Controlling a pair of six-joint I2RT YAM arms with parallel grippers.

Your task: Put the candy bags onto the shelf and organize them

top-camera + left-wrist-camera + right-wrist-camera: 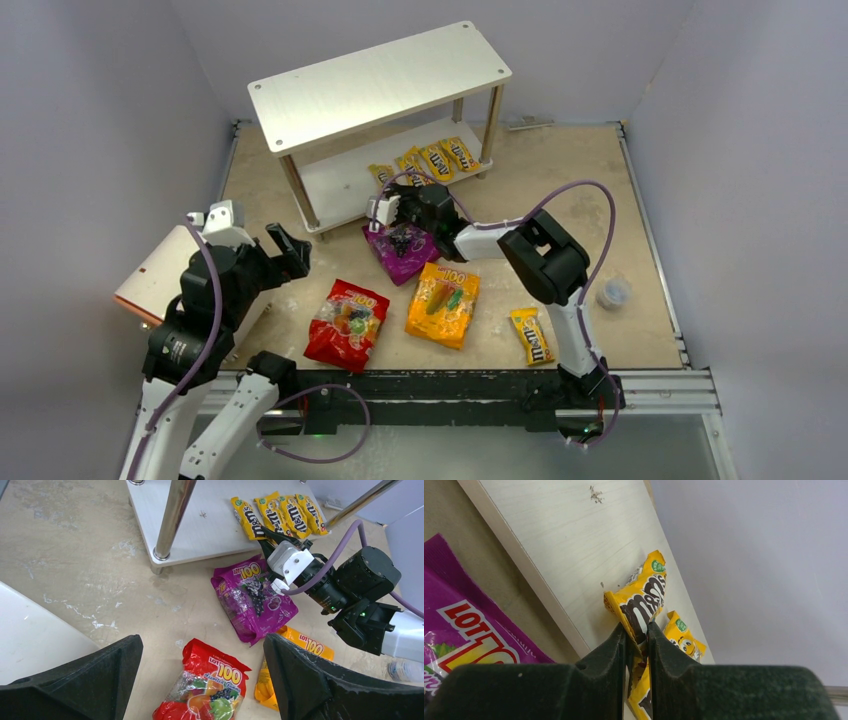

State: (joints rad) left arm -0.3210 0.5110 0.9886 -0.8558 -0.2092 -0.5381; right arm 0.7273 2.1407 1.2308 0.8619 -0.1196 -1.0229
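Observation:
I need to let go of the yellow M&M's packet in my right gripper on the shelf's lower board, snug (389, 180) (634, 625) beside the next packet in the row.
The shelf (380, 85) stands at the back. Several yellow M&M's packets (435, 160) lie in a row on its lower board (210, 525). My right gripper (392, 205) is at the board's front edge, shut on one packet's (644, 600) end; another packet (681, 635) lies beside it. The purple bag (400, 250) lies under the right arm, the orange bag (443, 303) and the red bag (347, 322) nearer the front. One more packet (532, 335) lies at the front right. My left gripper (290, 250) is open and empty, above and left of the red bag (210, 685).
A white object with an orange rim (160, 270) sits at the left beside my left arm. A small clear cup (612, 292) stands at the right. The shelf's front left leg (172, 520) stands near the purple bag (255, 602). Grey walls enclose the table.

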